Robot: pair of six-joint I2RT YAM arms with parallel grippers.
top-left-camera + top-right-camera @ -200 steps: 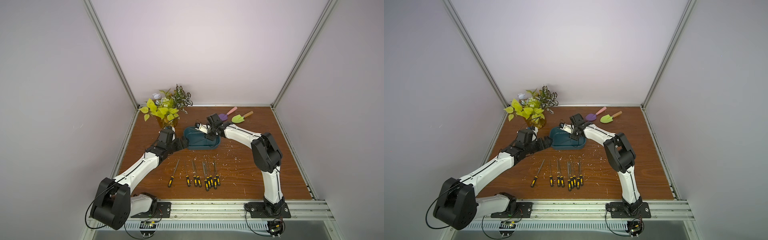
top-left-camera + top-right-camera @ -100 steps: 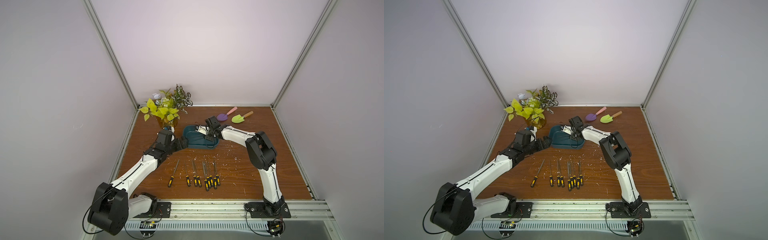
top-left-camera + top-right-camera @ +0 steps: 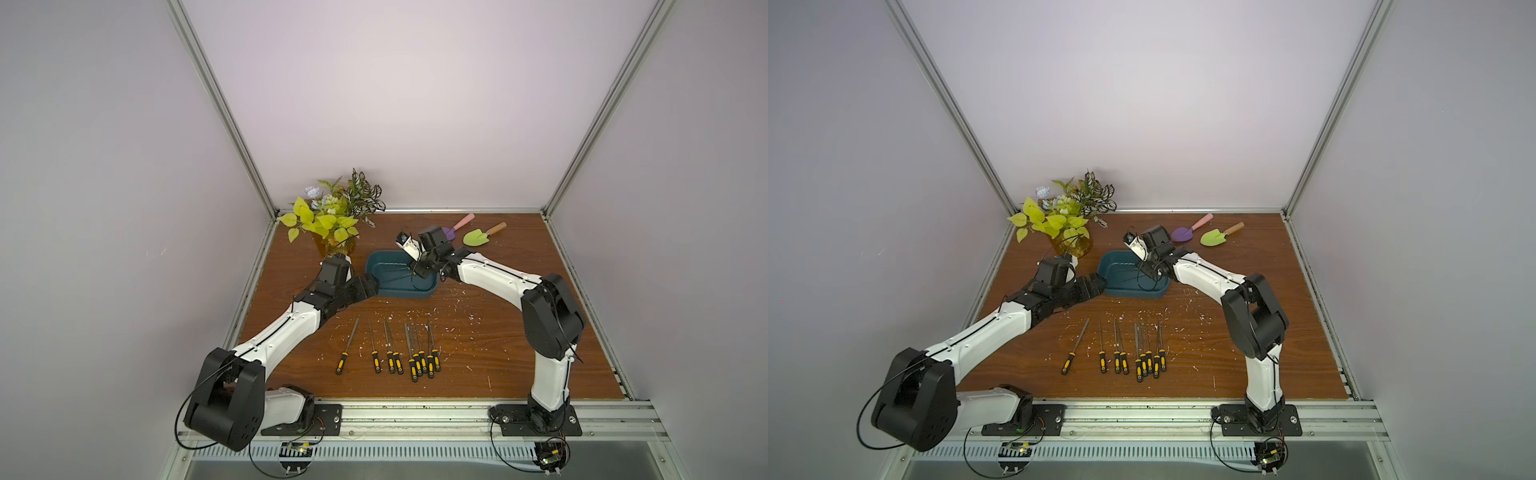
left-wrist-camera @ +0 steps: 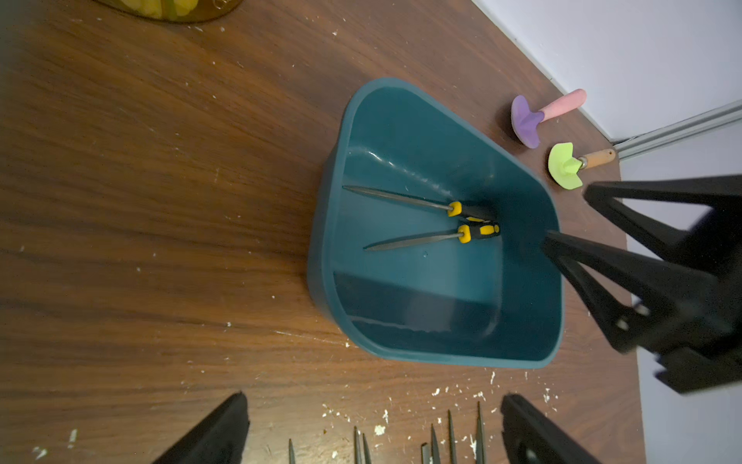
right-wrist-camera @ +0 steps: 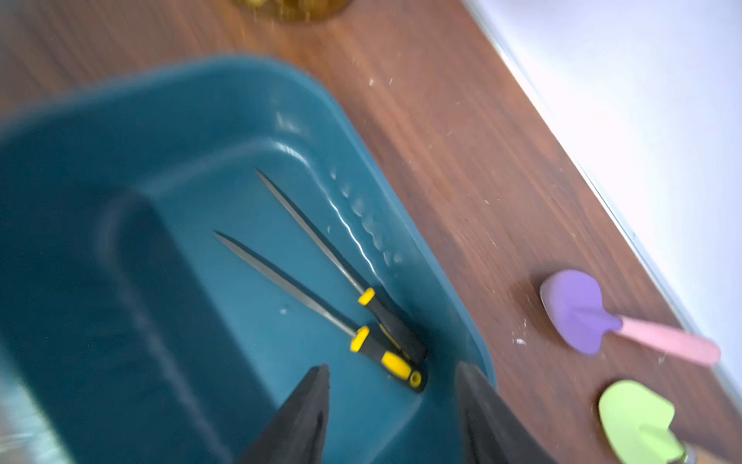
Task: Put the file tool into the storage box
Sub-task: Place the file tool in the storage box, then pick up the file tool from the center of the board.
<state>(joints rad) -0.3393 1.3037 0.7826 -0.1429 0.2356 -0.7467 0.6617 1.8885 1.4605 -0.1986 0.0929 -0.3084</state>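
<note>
My right gripper is to grab the handle (image 3: 436, 357), near its yellow ring, of the file tool that lies at the end of the front row farthest from my left gripper.
The storage box (image 3: 401, 293) (image 3: 1133, 293) is a dark teal tub in the middle of the wooden table. Two file tools with black-and-yellow handles lie on its floor (image 4: 413, 240) (image 5: 305, 299), side by side and apart from both grippers. My right gripper (image 3: 417, 270) (image 5: 393, 367) hangs open over the box's right end, just above the handle ends, with nothing between its fingers. My left gripper (image 3: 372, 286) (image 4: 373, 401) stands open and empty at the box's front left corner (image 4: 321, 249). Several more files (image 3: 341, 365) lie in a row nearer the front edge.
A leafy plant in an amber vase (image 3: 332, 216) stands at the back left, close to my left arm. A purple trowel (image 3: 451, 232) and a green trowel (image 3: 478, 237) lie at the back right. White flecks are scattered over the table.
My right gripper has gone from shut to open over the box, and a file now lies loose below it. The left arm shifted only slightly.
</note>
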